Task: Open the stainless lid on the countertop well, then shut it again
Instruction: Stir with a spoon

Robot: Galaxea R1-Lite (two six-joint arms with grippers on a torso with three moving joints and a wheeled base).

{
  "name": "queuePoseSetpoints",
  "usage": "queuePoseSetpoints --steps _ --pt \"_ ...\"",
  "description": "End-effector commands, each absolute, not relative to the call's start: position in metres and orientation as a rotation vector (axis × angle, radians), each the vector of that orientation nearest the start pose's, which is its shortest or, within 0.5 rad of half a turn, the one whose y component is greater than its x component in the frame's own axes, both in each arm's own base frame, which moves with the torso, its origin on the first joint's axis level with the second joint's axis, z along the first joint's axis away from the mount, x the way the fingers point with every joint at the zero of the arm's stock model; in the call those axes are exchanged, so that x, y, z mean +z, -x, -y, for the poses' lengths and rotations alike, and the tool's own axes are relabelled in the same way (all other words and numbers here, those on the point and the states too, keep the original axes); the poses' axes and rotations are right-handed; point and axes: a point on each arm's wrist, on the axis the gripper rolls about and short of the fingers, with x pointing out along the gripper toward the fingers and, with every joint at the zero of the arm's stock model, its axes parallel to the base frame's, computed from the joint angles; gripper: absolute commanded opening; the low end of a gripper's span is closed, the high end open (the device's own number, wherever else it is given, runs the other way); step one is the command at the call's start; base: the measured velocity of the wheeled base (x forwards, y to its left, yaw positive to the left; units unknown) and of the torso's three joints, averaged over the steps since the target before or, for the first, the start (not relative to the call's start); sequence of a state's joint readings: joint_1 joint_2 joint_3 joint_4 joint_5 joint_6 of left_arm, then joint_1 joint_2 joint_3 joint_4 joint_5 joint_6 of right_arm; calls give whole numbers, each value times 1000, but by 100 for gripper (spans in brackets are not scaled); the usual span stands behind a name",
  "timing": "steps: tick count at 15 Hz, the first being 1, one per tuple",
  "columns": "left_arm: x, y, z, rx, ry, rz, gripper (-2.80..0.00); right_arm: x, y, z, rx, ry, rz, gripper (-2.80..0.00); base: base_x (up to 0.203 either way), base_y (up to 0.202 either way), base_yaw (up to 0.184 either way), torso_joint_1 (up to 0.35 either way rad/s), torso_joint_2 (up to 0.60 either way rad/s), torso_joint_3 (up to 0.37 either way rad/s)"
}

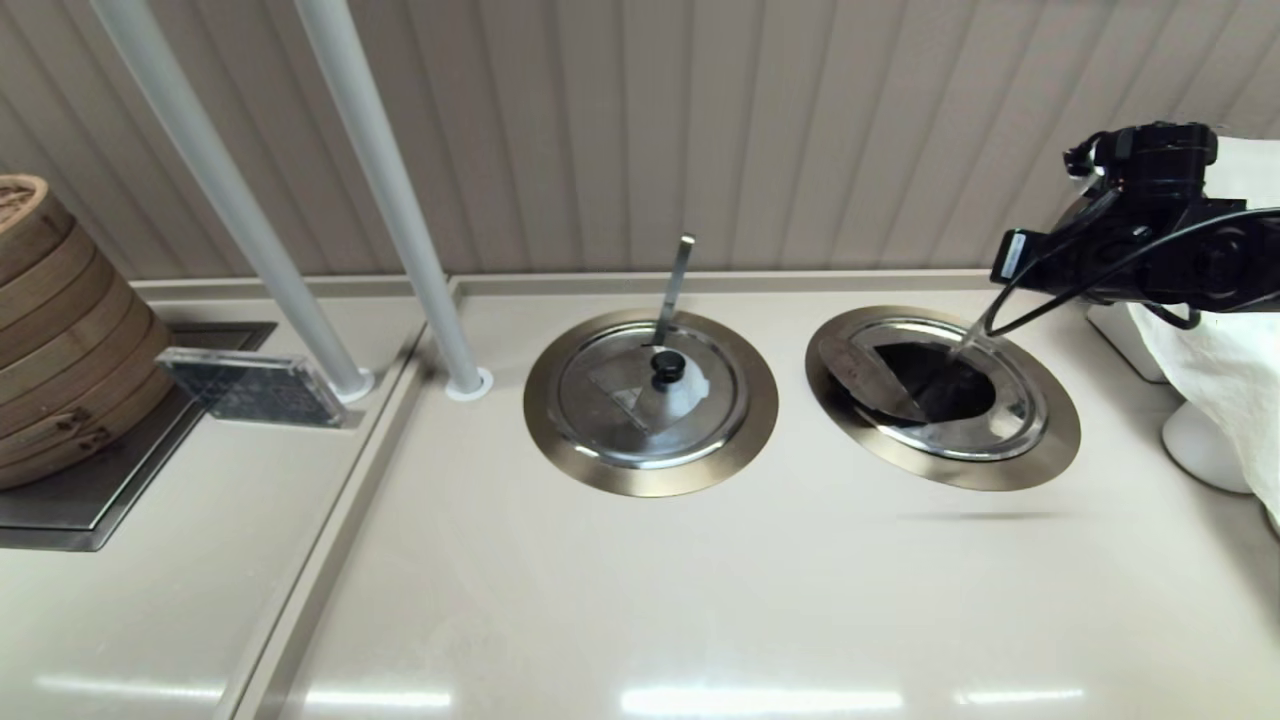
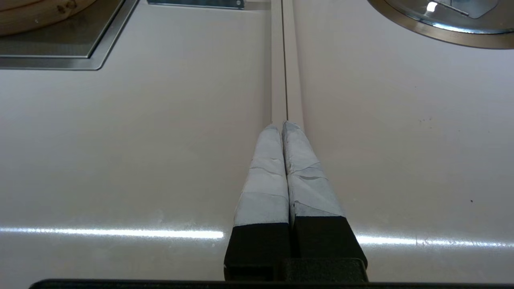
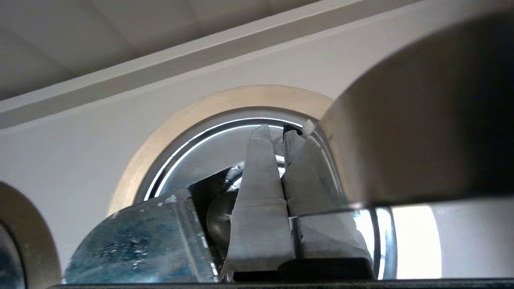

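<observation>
The robot's right gripper will release the ladle inside the dark opening of the well (image 1: pixel 950 386) (image 3: pixel 224 212), next to the raised flap.
The countertop well (image 1: pixel 1050 440) on the right has a wide bronze-grey collar. Its stainless lid (image 1: pixel 1010 420) stands open: the wedge flap (image 1: pixel 973 340) is tilted up and a dark opening (image 1: pixel 940 385) shows beneath. In the right wrist view my right gripper (image 3: pixel 277 134) is shut, with no knob (image 3: pixel 292 129) between its tips. The raised flap (image 3: pixel 421 120) looms close beside the fingers, over the lid's ring (image 3: pixel 188 152). My left gripper (image 2: pixel 283 125) is shut and empty, low over the counter seam, out of the head view.
The twin well (image 1: pixel 560 440) to the left has a white-smeared lid (image 1: pixel 650 400) and a ladle handle (image 1: pixel 678 285) sticking up. Two grey poles (image 1: pixel 400 220) rise at left, by an acrylic sign (image 1: pixel 255 388) and bamboo steamers (image 1: pixel 60 330). White cloth (image 1: pixel 1215 390) hangs at right.
</observation>
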State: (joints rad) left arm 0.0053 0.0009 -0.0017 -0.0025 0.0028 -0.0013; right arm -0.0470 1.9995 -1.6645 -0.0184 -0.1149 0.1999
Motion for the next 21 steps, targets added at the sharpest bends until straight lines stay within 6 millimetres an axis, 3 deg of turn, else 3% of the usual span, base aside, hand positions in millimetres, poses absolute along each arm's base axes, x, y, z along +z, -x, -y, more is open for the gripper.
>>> queuePoseSetpoints --steps 1,3,6,9,11,15,21 --pt "76 23 0 9 2 3 -280 246 -422 4 -158 -180 -315 -280 0 0 0 0 0 0" --pt "76 23 0 9 2 3 -280 252 -416 -5 -154 -179 -305 -280 0 0 0 0 0 0" --pt "76 23 0 9 2 3 -280 257 -394 -1 -165 -182 -321 -280 0 0 0 0 0 0" --pt "76 23 0 9 2 3 -280 262 -360 18 -185 -198 -334 -280 0 0 0 0 0 0" --pt "76 23 0 9 2 3 -280 261 -354 35 -209 -207 -340 -280 0 0 0 0 0 0" --pt "76 23 0 9 2 3 -280 244 -370 42 -223 -208 -382 -280 0 0 0 0 0 0" --pt "76 23 0 9 2 3 -280 223 -420 31 -193 -208 -335 -280 0 0 0 0 0 0"
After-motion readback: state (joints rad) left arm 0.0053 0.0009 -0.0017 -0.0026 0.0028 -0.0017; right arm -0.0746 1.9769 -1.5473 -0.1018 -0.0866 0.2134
